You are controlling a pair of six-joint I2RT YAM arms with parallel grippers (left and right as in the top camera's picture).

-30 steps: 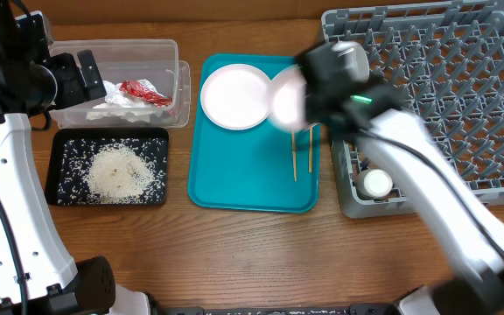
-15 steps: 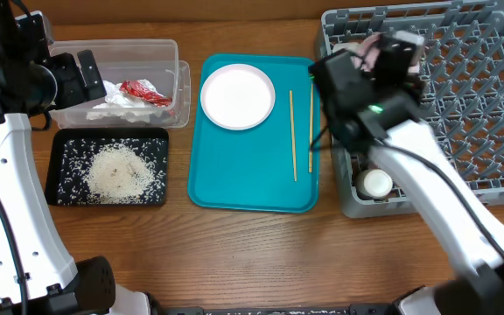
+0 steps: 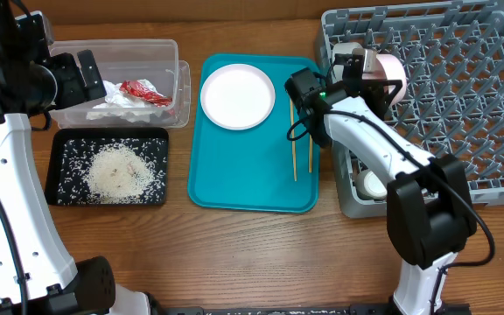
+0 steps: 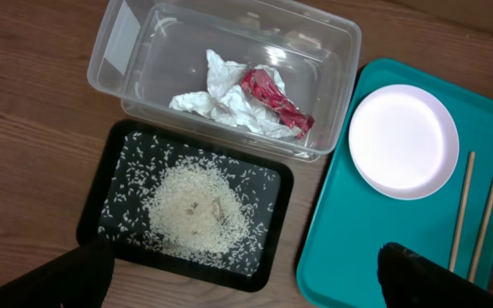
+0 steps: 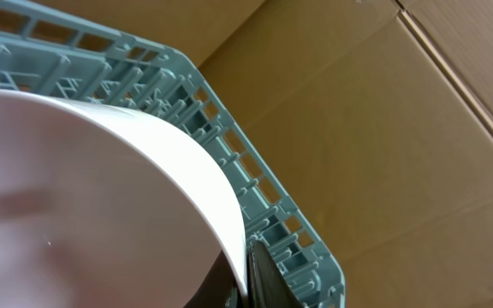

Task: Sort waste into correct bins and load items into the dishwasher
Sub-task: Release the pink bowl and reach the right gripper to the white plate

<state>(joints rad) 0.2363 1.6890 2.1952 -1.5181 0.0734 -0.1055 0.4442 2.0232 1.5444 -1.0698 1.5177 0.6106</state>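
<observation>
My right hand needs to release the pink bowl in the grey dish rack [image 3: 371, 117] just in front of the white cup. The bowl is tilted over the left part of the rack now.
My right gripper [image 3: 376, 70] is shut on the rim of a pink bowl [image 3: 390, 77], held tilted over the left rear corner of the grey dish rack [image 3: 462, 96]. In the right wrist view the bowl [image 5: 84, 197] fills the left, with the jaws [image 5: 248, 272] pinching its edge and the rack [image 5: 221, 111] behind. The white plate [image 3: 237, 96] and two chopsticks [image 3: 293, 131] lie on the teal tray. A white cup [image 3: 376, 183] sits in the rack's front-left pocket. My left gripper [image 4: 246, 282] is open and empty, high above the black tray.
The clear tub [image 3: 169, 52] holds the red wrapper [image 3: 143, 91] and crumpled paper [image 3: 112, 110]. The black tray [image 3: 59, 188] holds a pile of rice [image 3: 121, 171]. The teal tray [image 3: 252, 175] lies between the bins and the rack. Brown cardboard stands behind the rack.
My right arm carried the pink bowl from above the teal tray rightward to the rack's left rear corner. The left arm has not moved.
</observation>
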